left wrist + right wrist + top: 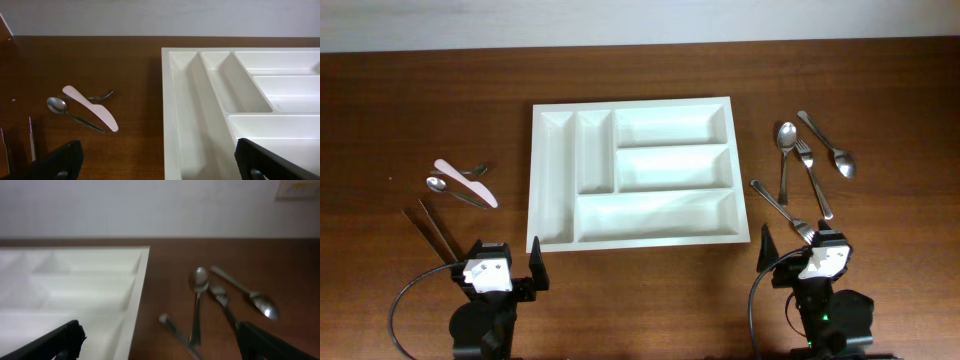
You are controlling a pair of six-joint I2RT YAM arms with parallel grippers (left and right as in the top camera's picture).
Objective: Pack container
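The robot's right gripper should next close on the neck (811, 170) (226, 307) of the fork that lies between the spoons, just below the fork's head.
The container (660, 215), a big white tray with five empty compartments, lies in the middle of the table. It also fills the right of the left wrist view (240, 100) and the left of the right wrist view (75, 285). My left gripper (503, 262) sits near the table's front, just off the tray's front left corner. It is open with nothing between its fingers (65, 160). My right gripper (802, 250) sits off the tray's front right corner, open and empty as well, its fingers (270, 345) spread wide.
Left of the tray lie a pale pink knife (465, 182), a spoon (455, 190), a small utensil (475, 171) and two thin sticks (435, 230). On the right lie two spoons (786, 150) (830, 148), a fork (812, 175) and another fork (780, 208) close to my right gripper.
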